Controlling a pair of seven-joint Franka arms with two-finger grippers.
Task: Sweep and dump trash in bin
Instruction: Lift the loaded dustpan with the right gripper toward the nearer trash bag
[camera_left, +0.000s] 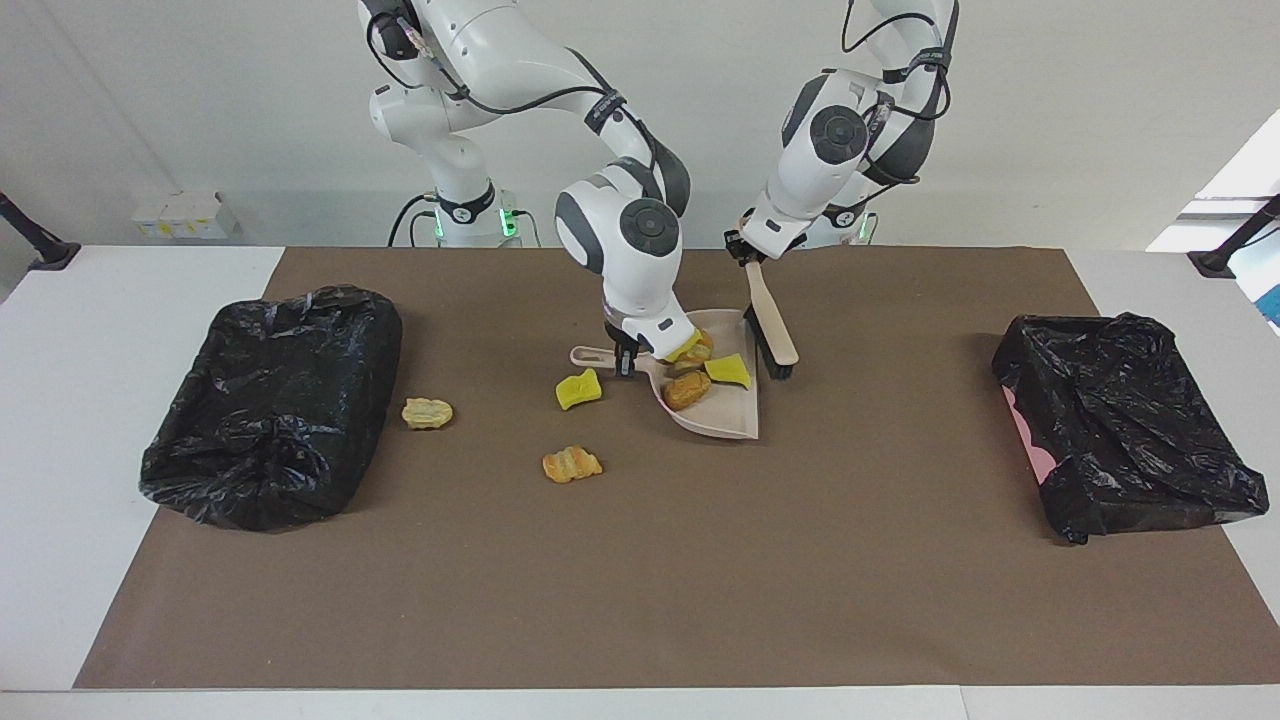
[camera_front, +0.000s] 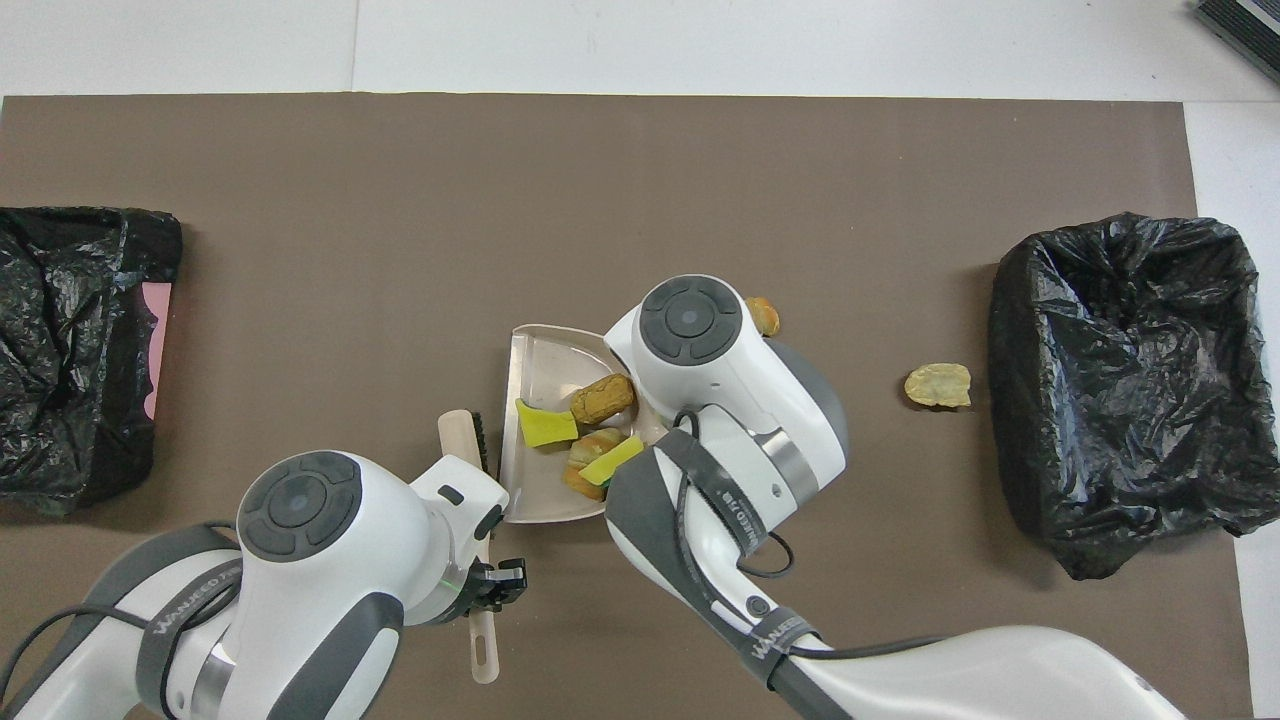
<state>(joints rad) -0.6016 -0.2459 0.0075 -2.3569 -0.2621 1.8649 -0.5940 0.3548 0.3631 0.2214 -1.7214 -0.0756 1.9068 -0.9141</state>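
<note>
Next, I set the beige brush down with my left gripper and let go of it on the bare mat (camera_front: 552, 648) between my arms, just below the dustpan. The brush is now held beside the pan.
The beige dustpan (camera_left: 722, 415) (camera_front: 545, 355) is near the middle of the mat, my right gripper (camera_left: 625, 358) shut on its handle. In it lie several pieces of trash: a yellow sponge (camera_left: 728, 371) (camera_front: 546, 425), a brown lump (camera_left: 686, 390) (camera_front: 603, 398), and more by the handle (camera_left: 692, 348). My left gripper (camera_left: 748, 250) (camera_front: 495, 585) is shut on the beige brush (camera_left: 772, 325) (camera_front: 462, 432), held beside the pan toward the left arm's end. Loose trash on the mat: a yellow sponge (camera_left: 578, 389), an orange bread piece (camera_left: 571, 464) (camera_front: 764, 315), a tan lump (camera_left: 427, 412) (camera_front: 938, 385).
A bin lined with a black bag (camera_left: 270, 405) (camera_front: 1125, 390) stands at the right arm's end of the brown mat, next to the tan lump. A second black-bagged bin (camera_left: 1125, 425) (camera_front: 70, 340) stands at the left arm's end.
</note>
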